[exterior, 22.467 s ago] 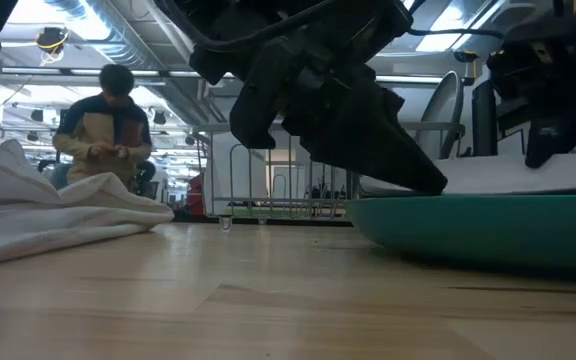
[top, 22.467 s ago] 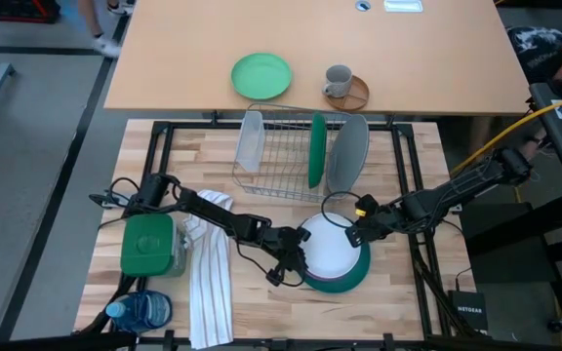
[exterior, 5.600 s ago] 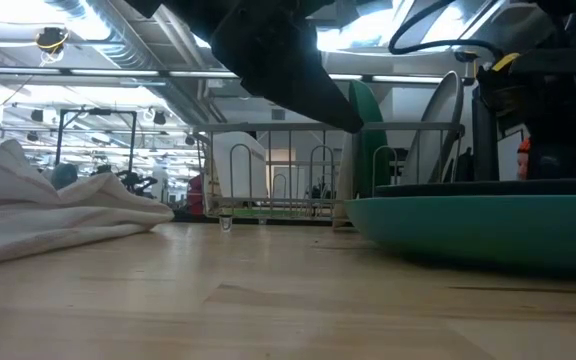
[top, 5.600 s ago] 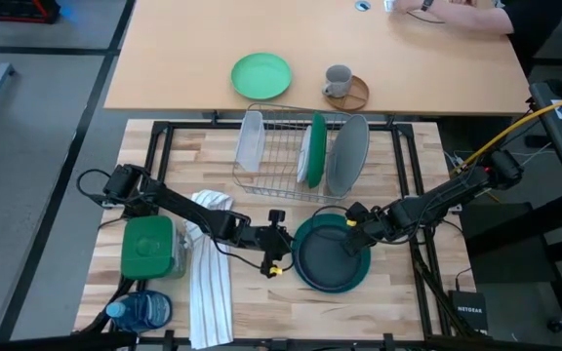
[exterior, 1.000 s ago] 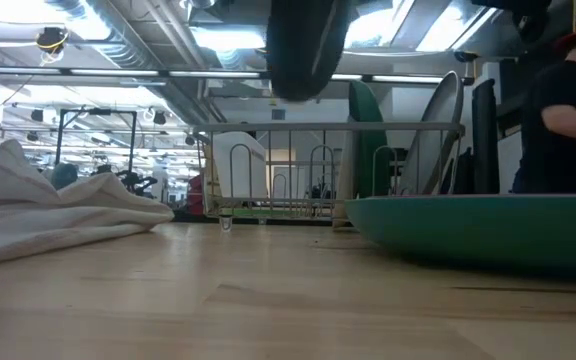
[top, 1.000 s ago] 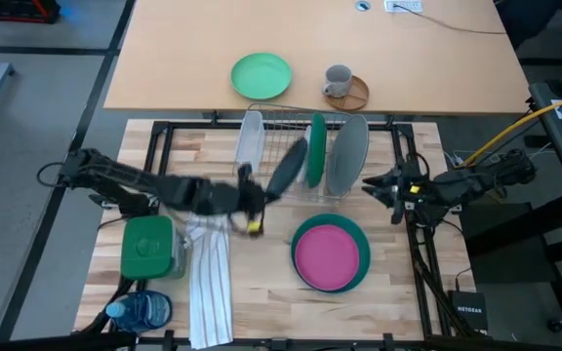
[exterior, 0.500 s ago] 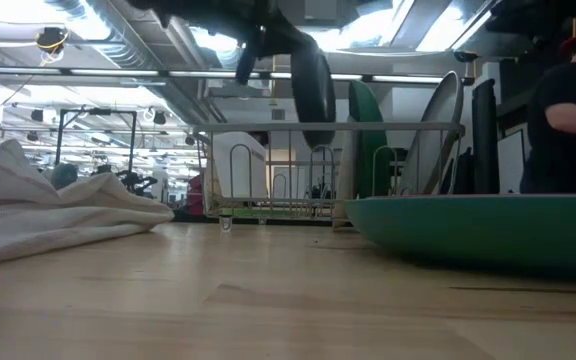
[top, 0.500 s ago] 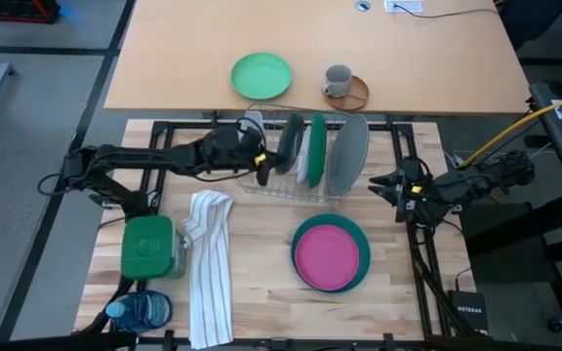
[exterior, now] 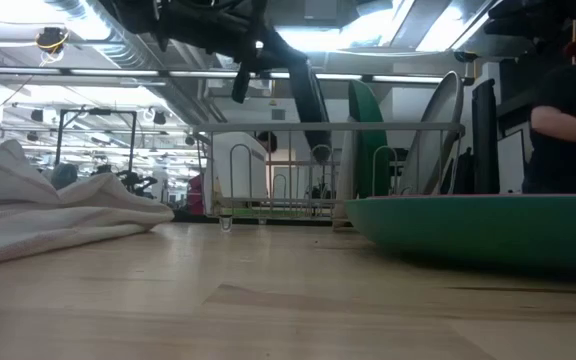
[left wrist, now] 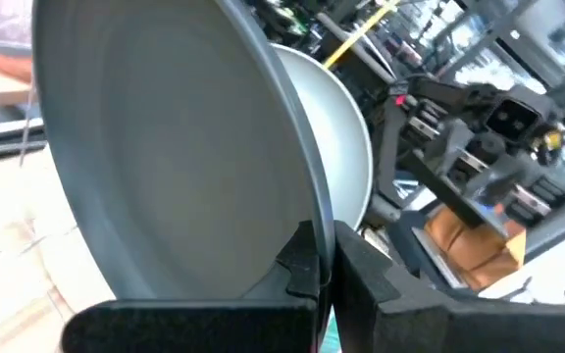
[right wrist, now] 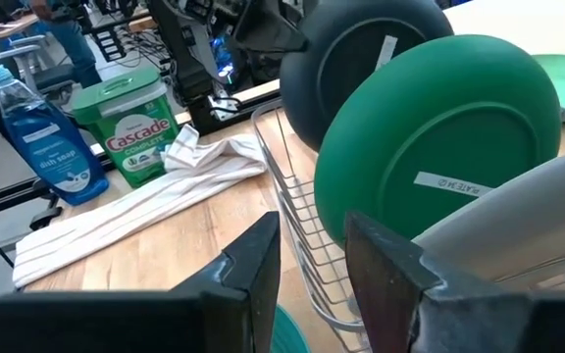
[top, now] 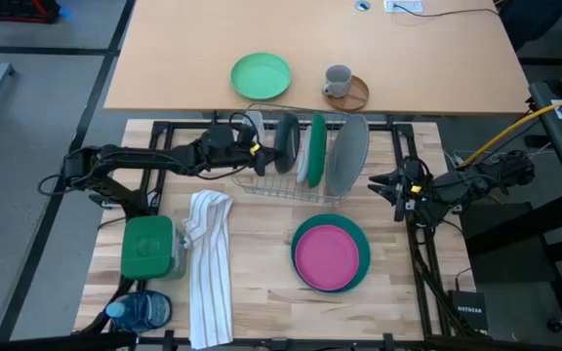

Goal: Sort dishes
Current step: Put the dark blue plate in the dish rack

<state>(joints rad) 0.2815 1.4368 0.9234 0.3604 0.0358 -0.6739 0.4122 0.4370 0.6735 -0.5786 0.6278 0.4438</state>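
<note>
My left gripper is holding the charcoal plate, still on edge above the rack's wires. Next, I will lower it and let go of it in the wire rack (top: pixel 293 154) beside the white plate, near the dark green plate.
A wire rack (top: pixel 279 174) stands at the table's far middle. In it a dark green plate (top: pixel 317 148) and a light grey plate (top: pixel 347 154) stand on edge. My left gripper (top: pixel 260 153) is shut on a charcoal plate (top: pixel 287 142), which is held on edge above the rack's wires left of the green one. A purple-pink plate (top: pixel 328 253) lies flat on a teal-green plate (top: pixel 359 271) near the table's middle. My right gripper (top: pixel 385 185) hovers open at the rack's right end, holding nothing. My left gripper pinches the charcoal plate's rim (left wrist: pixel 314 211) between its two fingers (left wrist: pixel 300 263). The fingers come about level from the table's left. The charcoal plate is held upright on edge, its lower part still above the rack's wires (exterior: pixel 318 148); it does not rest on the rack yet.
A white towel (top: pixel 209 263), a green detergent tub (top: pixel 147 244) and a blue soap bottle (top: pixel 140 312) lie at the near left. A mint plate (top: pixel 260 75) and a grey mug (top: pixel 338 81) sit on the far table. A person (exterior: pixel 568 115) shows beyond the table.
My left gripper has carried the charcoal plate toward the table's far edge and a little down, to above the rack. It has rolled, and the plate has gone from tilted to upright on edge. It has stayed shut on the rim.
</note>
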